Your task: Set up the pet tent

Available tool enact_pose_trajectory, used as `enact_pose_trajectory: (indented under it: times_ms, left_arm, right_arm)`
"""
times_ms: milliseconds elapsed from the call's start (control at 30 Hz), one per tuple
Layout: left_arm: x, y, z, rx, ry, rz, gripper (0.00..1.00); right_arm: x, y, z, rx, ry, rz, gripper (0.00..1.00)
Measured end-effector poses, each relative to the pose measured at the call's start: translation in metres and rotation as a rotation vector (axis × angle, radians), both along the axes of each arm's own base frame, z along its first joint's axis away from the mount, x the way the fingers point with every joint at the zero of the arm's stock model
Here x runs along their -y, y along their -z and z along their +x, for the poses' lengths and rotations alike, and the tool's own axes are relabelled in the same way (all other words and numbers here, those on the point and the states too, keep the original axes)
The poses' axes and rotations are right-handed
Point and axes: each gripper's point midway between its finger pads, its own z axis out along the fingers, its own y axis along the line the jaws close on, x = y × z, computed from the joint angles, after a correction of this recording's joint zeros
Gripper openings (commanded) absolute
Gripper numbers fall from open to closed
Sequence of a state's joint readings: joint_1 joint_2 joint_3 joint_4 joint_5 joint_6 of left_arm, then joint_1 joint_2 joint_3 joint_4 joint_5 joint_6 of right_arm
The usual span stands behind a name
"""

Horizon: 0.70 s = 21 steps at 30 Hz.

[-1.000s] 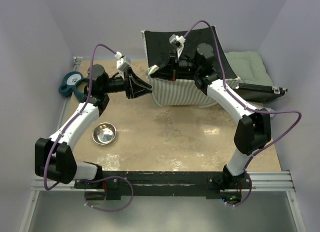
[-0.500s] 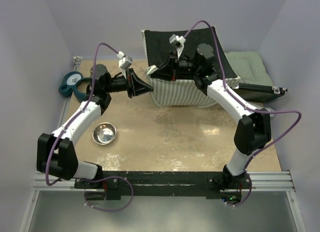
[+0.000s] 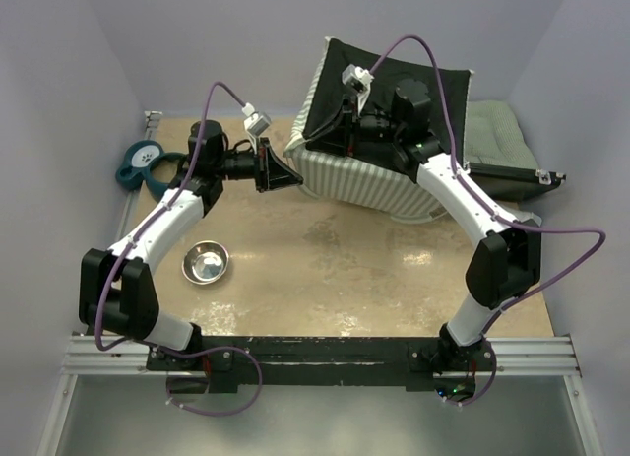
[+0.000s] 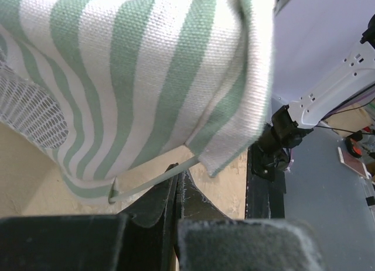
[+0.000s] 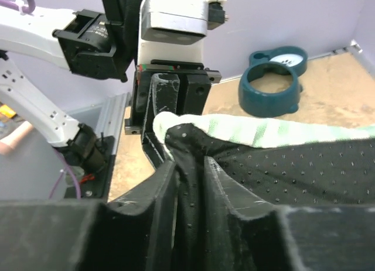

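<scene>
The fingers of my left gripper meet only the thin pale pole below the tent's striped corner, so next I open them and grab the corner's folded fabric [image 4: 231,133].
The pet tent [image 3: 366,175] stands tipped up at the back of the table, with its striped wall low and its black dotted panel [image 3: 389,87] facing the camera. My right gripper [image 3: 323,133] is shut on the black dotted fabric [image 5: 275,165] at the tent's upper left corner, next to the striped edge [image 5: 258,132]. My left gripper [image 3: 291,177] sits at the tent's lower left corner. Its jaws are shut, and a thin pale pole [image 4: 153,183] from the striped hem [image 4: 146,78] crosses the fingertips. A mesh panel [image 4: 32,110] shows at the left.
A steel bowl [image 3: 206,263] lies at front left. A teal double-ring feeder [image 3: 146,163] sits by the left wall and also shows in the right wrist view [image 5: 272,83]. A green quilted cushion [image 3: 497,131] and a black flat piece [image 3: 512,180] lie at the right.
My right arm has swung the tent round clockwise and to the right, as seen from above. My left gripper has stayed at the lower left corner.
</scene>
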<state>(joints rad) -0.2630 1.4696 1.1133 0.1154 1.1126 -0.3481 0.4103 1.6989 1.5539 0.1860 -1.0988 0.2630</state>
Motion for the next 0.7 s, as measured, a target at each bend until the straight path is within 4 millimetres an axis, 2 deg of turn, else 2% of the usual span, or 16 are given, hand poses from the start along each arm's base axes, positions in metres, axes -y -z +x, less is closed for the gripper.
enact_pose_trajectory:
  times_ms: [67,133,167,267,400,433,500,533,567,633,700]
  left_arm:
    - [0.000,-0.003,0.001,0.028,-0.001,-0.013,0.00]
    - [0.000,-0.004,0.000,0.044,-0.003,-0.024,0.00]
    - [0.000,-0.005,-0.001,0.054,-0.004,-0.029,0.00]
    - [0.000,-0.010,-0.001,0.088,-0.004,-0.040,0.00]
    - [0.000,-0.014,-0.001,0.111,-0.004,-0.043,0.00]
    - [0.000,-0.014,0.000,0.114,-0.005,-0.043,0.00]
    - [0.000,-0.014,0.000,0.116,-0.008,-0.042,0.00]
    - [0.000,-0.013,0.000,0.117,-0.008,-0.041,0.04]
    - [0.000,-0.013,0.000,0.121,-0.007,-0.039,0.14]
    - [0.000,-0.011,0.000,0.133,-0.005,-0.031,0.36]
    - [-0.002,-0.009,-0.001,0.145,-0.003,-0.017,0.45]
  right_arm:
    - [0.000,-0.001,0.000,0.005,0.008,0.000,0.26]
    - [0.001,-0.001,0.000,0.005,0.010,-0.001,0.44]
    - [0.000,-0.001,0.000,0.004,0.010,-0.002,0.49]
    - [0.000,-0.002,0.001,0.008,0.014,-0.003,0.55]
    - [0.000,-0.007,0.001,0.022,0.014,0.002,0.54]
    - [0.000,-0.008,0.001,0.024,0.014,0.002,0.48]
    - [0.000,-0.008,0.001,0.029,0.016,0.000,0.28]
    - [0.000,-0.008,0.002,0.031,0.022,-0.005,0.13]
    - [0.000,-0.008,0.004,0.031,0.030,-0.010,0.03]
    - [0.001,-0.010,0.006,0.046,0.039,-0.017,0.00]
    - [0.001,-0.014,0.008,0.059,0.051,-0.024,0.00]
